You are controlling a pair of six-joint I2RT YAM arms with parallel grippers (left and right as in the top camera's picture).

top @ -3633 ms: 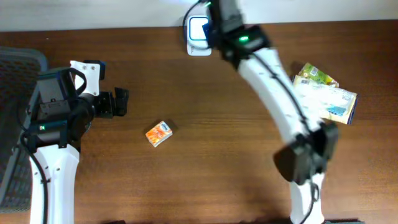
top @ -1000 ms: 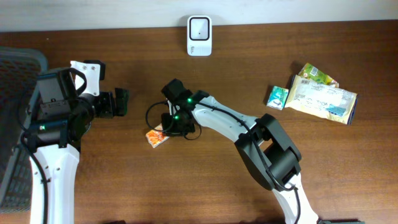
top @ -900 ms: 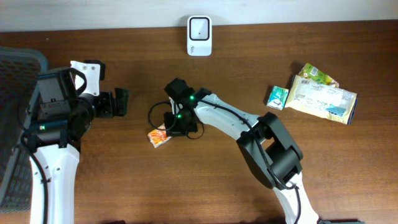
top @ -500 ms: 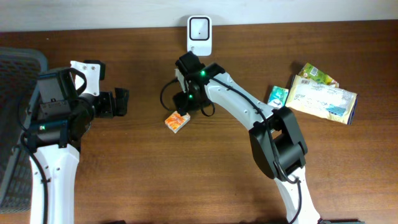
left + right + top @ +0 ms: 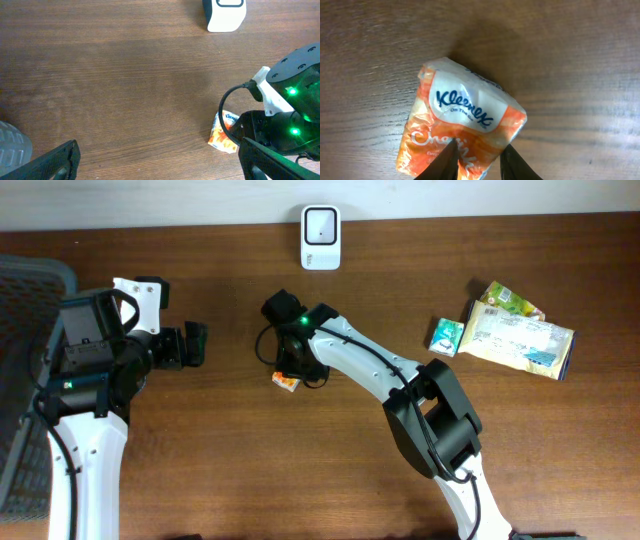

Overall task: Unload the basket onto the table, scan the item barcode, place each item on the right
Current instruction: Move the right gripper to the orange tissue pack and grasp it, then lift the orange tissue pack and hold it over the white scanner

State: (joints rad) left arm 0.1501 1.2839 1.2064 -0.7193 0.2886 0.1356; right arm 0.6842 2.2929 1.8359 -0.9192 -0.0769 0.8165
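The Kleenex pack (image 5: pixel 469 137) has its lower orange edge between my right gripper's fingers, so next I should close them on it there and lift it to the scanner.
The item is a small orange and white Kleenex tissue pack (image 5: pixel 285 382) lying on the wooden table in the overhead view, half hidden under my right gripper (image 5: pixel 294 366). In the right wrist view the pack (image 5: pixel 465 125) fills the middle, and the right gripper (image 5: pixel 477 152) is only partly closed around its lower orange edge, one dark finger on each side. The white barcode scanner (image 5: pixel 320 225) stands at the table's far edge, well beyond the pack. My left gripper (image 5: pixel 195 345) hangs open to the left; its view shows the pack (image 5: pixel 223 134) and the scanner (image 5: pixel 225 12).
A small green pack (image 5: pixel 446 336), a pale snack bag (image 5: pixel 522 342) and a green-yellow packet (image 5: pixel 508 300) lie together at the right. A dark mesh basket (image 5: pixel 25 330) sits at the left edge. The right arm (image 5: pixel 380 375) stretches across the table's middle.
The right gripper carried the tissue pack from lower left up and right towards the scanner, loosened, then shifted slightly back and partly closed around the pack again. The left arm stayed still.
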